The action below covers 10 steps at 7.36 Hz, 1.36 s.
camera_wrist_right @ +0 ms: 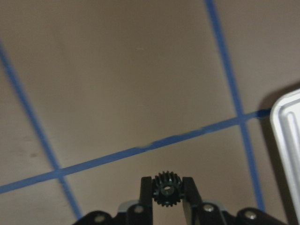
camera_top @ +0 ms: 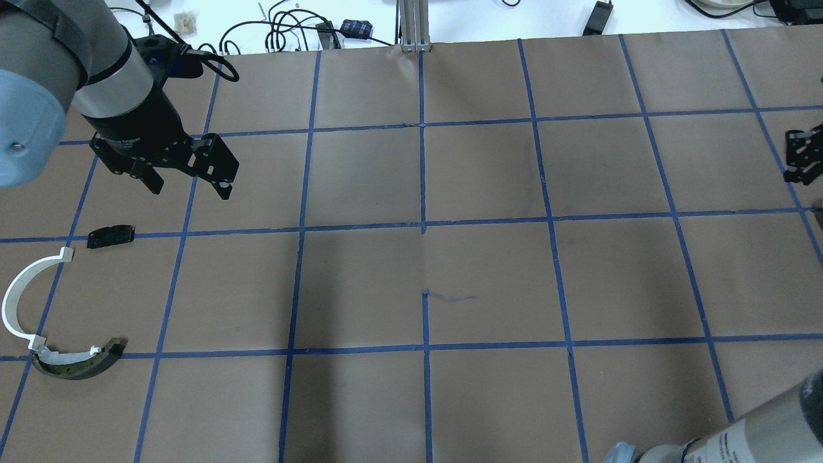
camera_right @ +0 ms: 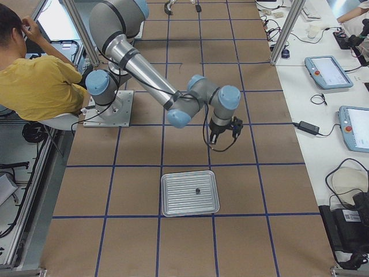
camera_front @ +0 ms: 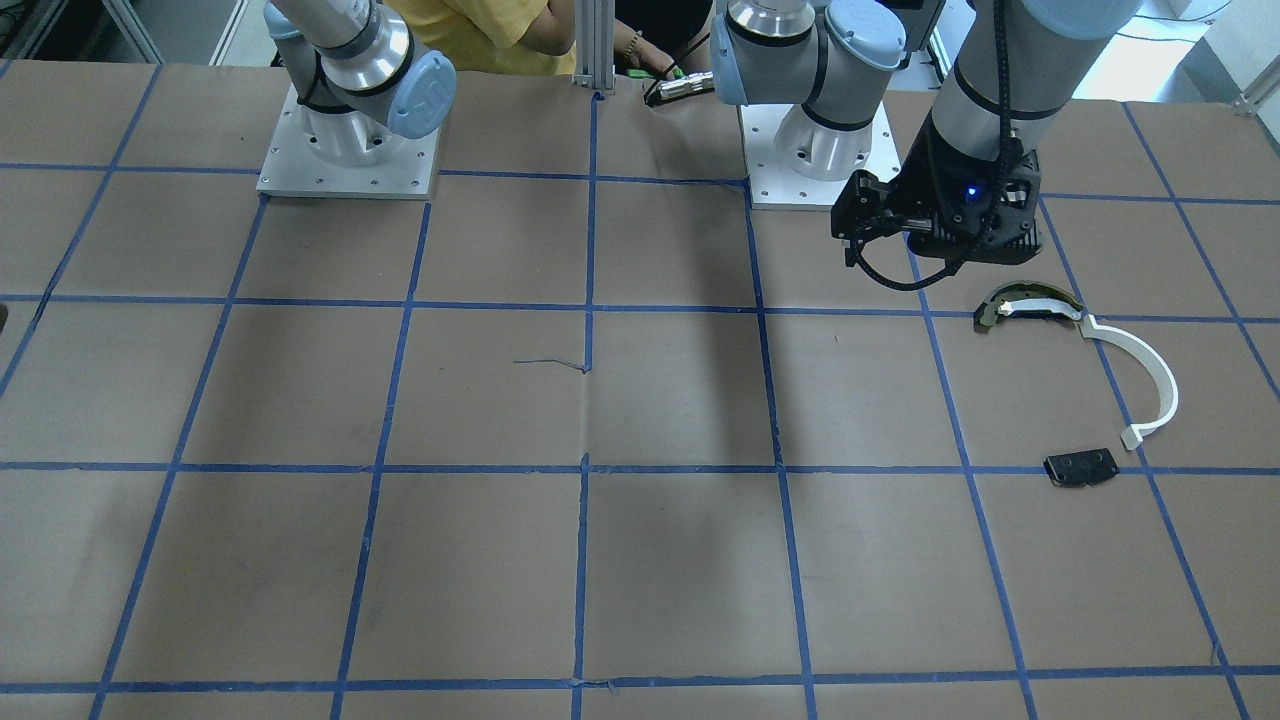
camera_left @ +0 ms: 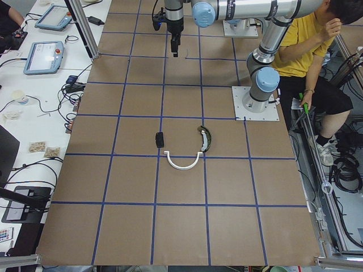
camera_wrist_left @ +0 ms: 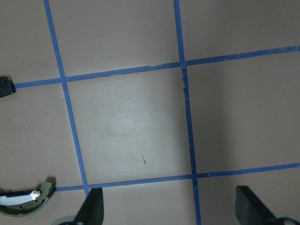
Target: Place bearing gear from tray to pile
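Note:
Next, I release the bearing gear from my right gripper on the table [camera_front: 621, 430] next to the gap in the middle blue tape line.
My right gripper [camera_wrist_right: 167, 180] is shut on a small black toothed bearing gear [camera_wrist_right: 167, 190], held between both fingertips above the brown table. The metal tray [camera_wrist_right: 287, 126] shows at the right edge of the right wrist view. In the exterior right view the gripper [camera_right: 215, 137] hangs beside the tray [camera_right: 173, 202], not over it. The pile lies at the far left: a white arc strip [camera_top: 18, 302], an olive-and-black curved piece [camera_top: 77, 368] and a black plate [camera_top: 110, 235]. My left gripper [camera_top: 189, 186] is open and empty, high above the table just beyond the black plate.
A small dark part [camera_right: 197, 190] lies in the tray. Blue tape lines grid the brown table [camera_top: 488, 283]. A person in a yellow shirt [camera_right: 40, 81] sits behind the robot bases. Cables and tablets lie on the white bench beyond the table's far edge [camera_top: 308, 29].

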### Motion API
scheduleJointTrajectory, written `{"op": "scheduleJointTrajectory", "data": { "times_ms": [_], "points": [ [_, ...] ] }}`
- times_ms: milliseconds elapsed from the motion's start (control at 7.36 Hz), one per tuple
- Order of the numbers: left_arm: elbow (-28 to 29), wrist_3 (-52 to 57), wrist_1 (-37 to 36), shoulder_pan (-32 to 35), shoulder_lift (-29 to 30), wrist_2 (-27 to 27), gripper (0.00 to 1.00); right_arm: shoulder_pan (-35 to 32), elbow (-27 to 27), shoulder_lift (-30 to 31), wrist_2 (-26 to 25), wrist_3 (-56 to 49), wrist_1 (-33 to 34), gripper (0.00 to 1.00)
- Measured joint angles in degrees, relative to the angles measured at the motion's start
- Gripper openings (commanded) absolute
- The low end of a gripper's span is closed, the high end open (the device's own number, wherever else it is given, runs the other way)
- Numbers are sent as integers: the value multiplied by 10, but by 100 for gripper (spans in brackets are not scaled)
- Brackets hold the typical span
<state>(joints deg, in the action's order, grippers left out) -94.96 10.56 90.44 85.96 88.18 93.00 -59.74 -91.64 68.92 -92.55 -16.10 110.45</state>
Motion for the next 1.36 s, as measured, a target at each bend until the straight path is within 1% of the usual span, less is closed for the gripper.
{"op": "scheduleJointTrajectory", "data": {
  "times_ms": [136, 407, 543, 679, 815, 951, 1086, 1222, 1358],
  "points": [
    [0, 0, 0, 0, 0, 0, 100, -82, -3, 13, 19, 50, -12, 12],
    [0, 0, 0, 0, 1, 0, 100, -250, -18, 17, 60, 189, -15, 12],
    [0, 0, -1, 0, 1, 0, 100, -338, -28, 7, 74, 257, 8, 12],
    [0, 0, -1, 0, 3, -1, 100, -417, -35, -10, 81, 323, 49, 13],
    [1, 1, 0, 0, 4, -2, 100, -480, -38, -25, 83, 382, 83, 17],
    [1, 0, 0, 0, 4, -2, 100, -522, -40, -36, 86, 414, 105, 39],
    [1, -1, -3, 0, 5, -2, 100, -541, -41, -41, 95, 426, 121, 72],
    [1, -4, -8, 0, 7, -2, 100, -549, -46, -49, 108, 428, 131, 100],
    [0, -7, -15, 0, 10, -3, 100, -550, -54, -57, 113, 424, 149, 100]
  ]
}}
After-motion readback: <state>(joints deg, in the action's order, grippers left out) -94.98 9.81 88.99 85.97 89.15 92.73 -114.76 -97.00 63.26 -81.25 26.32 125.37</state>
